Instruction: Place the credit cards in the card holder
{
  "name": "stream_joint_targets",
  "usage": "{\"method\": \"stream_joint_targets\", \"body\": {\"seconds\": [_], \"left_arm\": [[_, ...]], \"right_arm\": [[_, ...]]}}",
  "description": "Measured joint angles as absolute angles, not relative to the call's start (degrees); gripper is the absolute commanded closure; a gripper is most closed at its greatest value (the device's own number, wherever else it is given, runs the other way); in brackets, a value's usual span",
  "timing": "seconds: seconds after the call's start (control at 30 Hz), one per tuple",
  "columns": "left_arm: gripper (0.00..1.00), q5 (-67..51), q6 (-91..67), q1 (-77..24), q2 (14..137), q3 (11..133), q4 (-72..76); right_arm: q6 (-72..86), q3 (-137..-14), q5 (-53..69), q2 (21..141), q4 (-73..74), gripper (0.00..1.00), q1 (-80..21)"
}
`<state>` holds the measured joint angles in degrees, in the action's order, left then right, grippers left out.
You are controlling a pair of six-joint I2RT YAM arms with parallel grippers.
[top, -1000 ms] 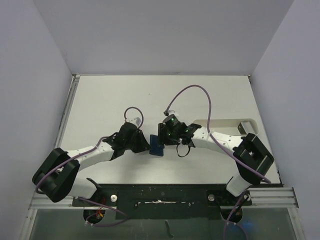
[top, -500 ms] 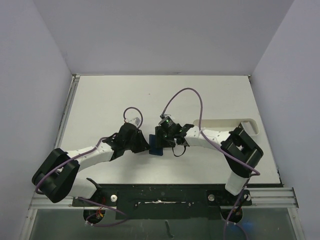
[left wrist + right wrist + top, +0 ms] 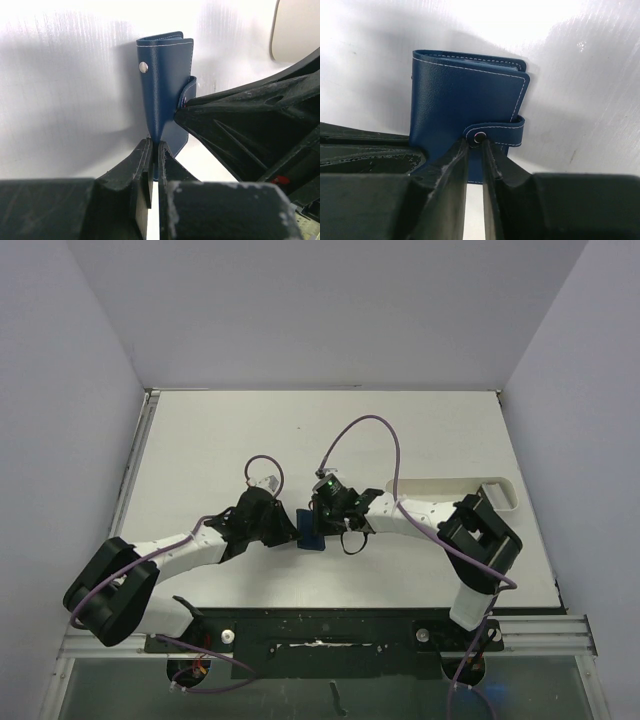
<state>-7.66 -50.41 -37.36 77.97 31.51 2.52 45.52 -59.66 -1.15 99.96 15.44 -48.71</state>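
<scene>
My left gripper will let go of the card holder's folded edge it is pinching while my right gripper pulls one cover open by the strap (image 3: 503, 134), then take the other.
The card holder (image 3: 310, 531) is a navy blue wallet, folded, standing between my two grippers at the table's middle front. My left gripper (image 3: 297, 530) (image 3: 154, 143) is shut on the bottom edge of one cover of the card holder (image 3: 164, 85), whose silver stud faces left. My right gripper (image 3: 323, 524) (image 3: 476, 142) has its jaws drawn narrow, with the snap end of the strap (image 3: 495, 131) between the tips, against the card holder (image 3: 462, 95). The credit cards are hidden.
A long white tray (image 3: 497, 490) (image 3: 296, 30) lies on the table behind my right arm. Purple cables loop above both wrists. Grey walls close in the table at the back and both sides.
My right arm has shifted left against the card holder, and its jaws have narrowed onto the strap end. The left gripper has kept its hold without moving.
</scene>
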Motion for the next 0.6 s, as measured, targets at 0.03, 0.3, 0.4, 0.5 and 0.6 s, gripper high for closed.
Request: {"method": "stream_joint_targets", "body": {"seconds": [0.03,0.3,0.4,0.5,0.6], "left_arm": [[1.0,-7.6,-50.4,-37.4,77.9,31.5,2.6],[1.0,-7.0,-50.6,-37.4,77.7,31.2,3.5],[1.0,-7.0,-50.6,-37.4,77.7,31.2,4.0],[1.0,-6.9,-50.6,-37.4,77.7,31.2,4.2],[1.0,-6.5,-50.5,-37.4,77.7,31.2,3.6]], "right_arm": [[45.5,-59.7,-1.5,99.9,15.5,0.92,-48.9],[44.6,-59.7,-3.5,98.9,16.1,1.0,-49.3],[43.9,-59.7,-4.2,98.5,16.3,1.0,-49.3],[43.5,-59.5,-4.9,98.0,16.4,1.0,-49.3],[42.5,-59.0,-7.5,97.0,17.2,1.0,-49.0]]}}
